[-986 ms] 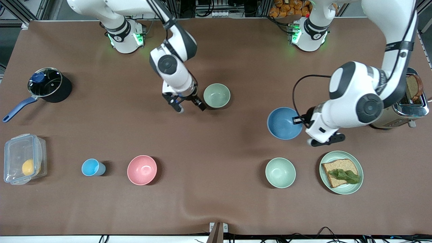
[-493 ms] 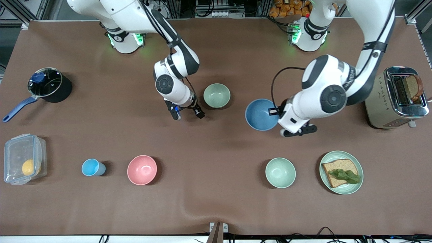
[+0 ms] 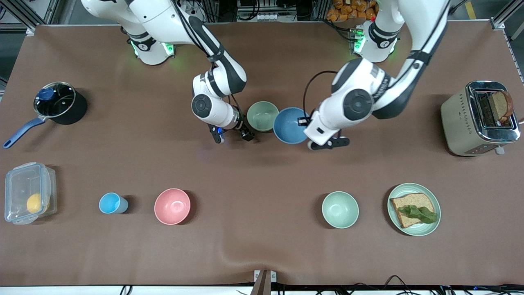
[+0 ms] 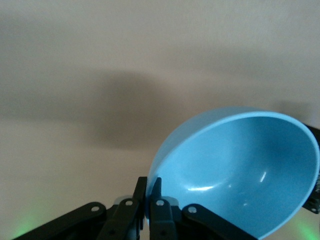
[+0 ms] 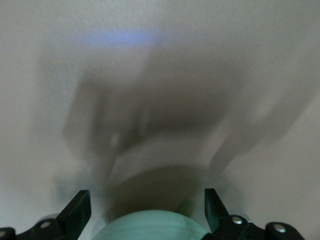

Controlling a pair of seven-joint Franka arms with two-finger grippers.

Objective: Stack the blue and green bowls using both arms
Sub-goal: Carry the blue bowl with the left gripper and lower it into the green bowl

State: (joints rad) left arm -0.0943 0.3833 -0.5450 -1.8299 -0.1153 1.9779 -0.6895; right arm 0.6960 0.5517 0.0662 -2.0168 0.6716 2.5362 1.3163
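Note:
The robot's left gripper needs to release the blue bowl inside the green bowl (image 3: 262,116) beside the robot's open right gripper.
The green bowl (image 3: 263,116) stands upright on the brown table near the middle. My left gripper (image 3: 306,122) is shut on the rim of the blue bowl (image 3: 290,125) and holds it tilted well above the table, higher than the green bowl and right beside it, on the side toward the left arm's end. In the left wrist view the fingers (image 4: 159,192) pinch the blue bowl's (image 4: 240,170) rim. My right gripper (image 3: 232,136) is open and low beside the green bowl, toward the right arm's end. In the right wrist view the green bowl (image 5: 150,226) shows between the open gripper's (image 5: 147,206) fingers.
A mint-green bowl (image 3: 339,209), a plate (image 3: 393,217) with bread, a pink bowl (image 3: 172,206) and a light-blue cup (image 3: 109,203) stand nearer the front camera. A pot (image 3: 55,102) and a plastic container (image 3: 28,192) are at the right arm's end, a toaster (image 3: 479,119) at the left arm's end.
My left gripper has carried the blue bowl toward the right arm's end until it is beside the green bowl. My right gripper has shifted closer to the green bowl.

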